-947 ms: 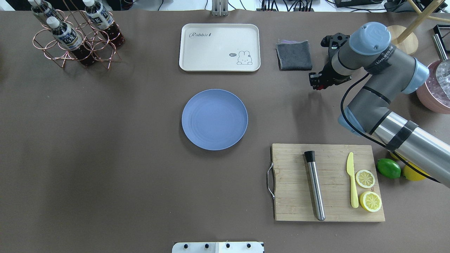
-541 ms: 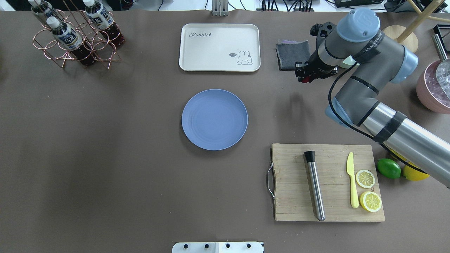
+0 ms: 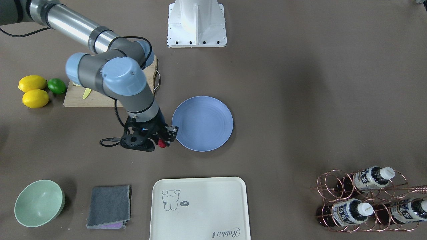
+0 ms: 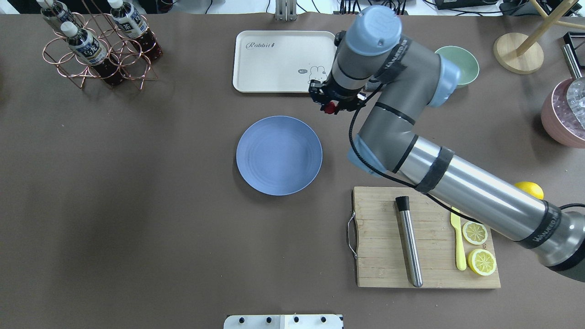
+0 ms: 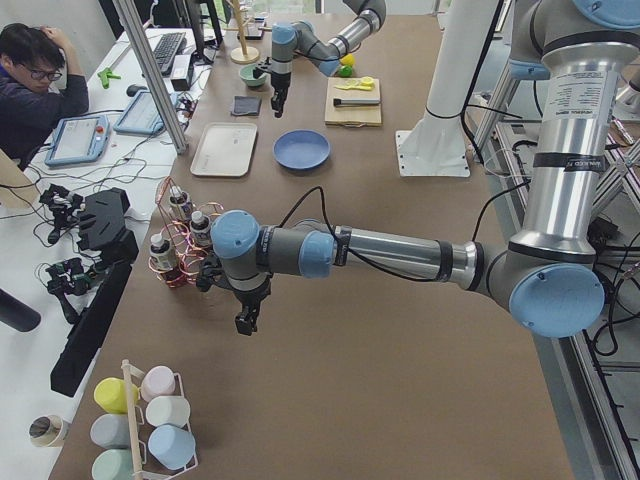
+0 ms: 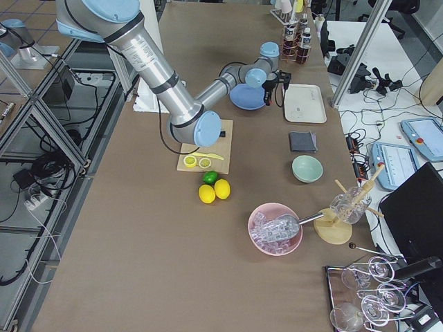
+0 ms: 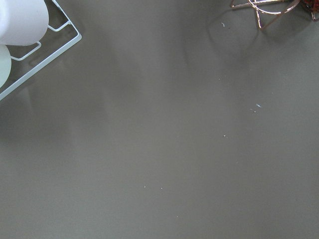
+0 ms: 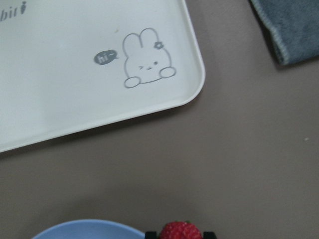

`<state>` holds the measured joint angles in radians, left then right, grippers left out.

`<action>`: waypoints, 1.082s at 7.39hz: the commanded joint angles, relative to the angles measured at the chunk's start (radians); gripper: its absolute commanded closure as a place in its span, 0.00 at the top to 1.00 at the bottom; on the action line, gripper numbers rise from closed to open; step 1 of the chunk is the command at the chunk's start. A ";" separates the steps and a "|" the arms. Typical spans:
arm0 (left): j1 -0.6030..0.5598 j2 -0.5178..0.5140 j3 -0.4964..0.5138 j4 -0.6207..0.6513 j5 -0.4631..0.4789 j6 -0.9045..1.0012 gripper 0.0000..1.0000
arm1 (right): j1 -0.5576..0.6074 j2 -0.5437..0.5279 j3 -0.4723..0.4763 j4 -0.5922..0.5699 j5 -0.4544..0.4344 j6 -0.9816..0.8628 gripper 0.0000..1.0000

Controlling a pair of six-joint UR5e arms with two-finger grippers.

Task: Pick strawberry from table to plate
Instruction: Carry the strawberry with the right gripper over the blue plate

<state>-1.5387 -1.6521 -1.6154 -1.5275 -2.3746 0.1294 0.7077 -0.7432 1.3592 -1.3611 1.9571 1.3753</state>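
Note:
The robot's right gripper needs to release the strawberry near the middle of the blue plate [image 3: 201, 124]. The strawberry now hangs just off the plate's rim.
The strawberry [image 4: 330, 108], small and red, is held above the table [image 4: 137, 205] by my right gripper [image 4: 330, 107], which is shut on it. It hangs just off the far right rim of the blue plate [image 4: 279, 155], between the plate and the cream tray. The front-facing view shows the strawberry [image 3: 162, 143] in the right gripper [image 3: 162, 142] beside the plate [image 3: 202, 123]. The right wrist view shows the strawberry [image 8: 180, 231] at the bottom edge, with the plate's rim [image 8: 84, 229] below left. My left gripper [image 5: 243, 320] hangs over bare table near the bottle rack; I cannot tell its state.
The cream tray [image 4: 285, 61] lies behind the plate. A grey cloth [image 3: 109, 206] and a mint bowl [image 4: 459, 64] sit at the far right. Nearer is a cutting board [image 4: 384, 256] with a muddler, knife and lemon halves. A copper bottle rack [image 4: 98, 45] stands far left.
My right arm has swung left across the table with the strawberry, from beside the grey cloth to the plate's far right rim. The plate has not moved.

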 commanded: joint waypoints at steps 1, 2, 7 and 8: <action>-0.001 0.002 -0.003 -0.002 0.000 0.001 0.98 | -0.098 0.097 -0.064 -0.001 -0.093 0.154 0.00; -0.001 0.000 -0.003 -0.002 0.000 0.000 0.98 | -0.146 0.097 -0.064 -0.001 -0.130 0.174 0.00; -0.001 0.000 -0.003 -0.003 0.000 0.001 0.98 | -0.211 0.079 -0.084 -0.004 -0.210 0.176 0.00; -0.001 0.000 -0.003 -0.003 0.000 0.001 0.98 | -0.212 0.077 -0.084 -0.003 -0.216 0.173 0.00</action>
<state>-1.5401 -1.6520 -1.6182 -1.5309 -2.3746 0.1304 0.4998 -0.6638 1.2762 -1.3639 1.7480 1.5519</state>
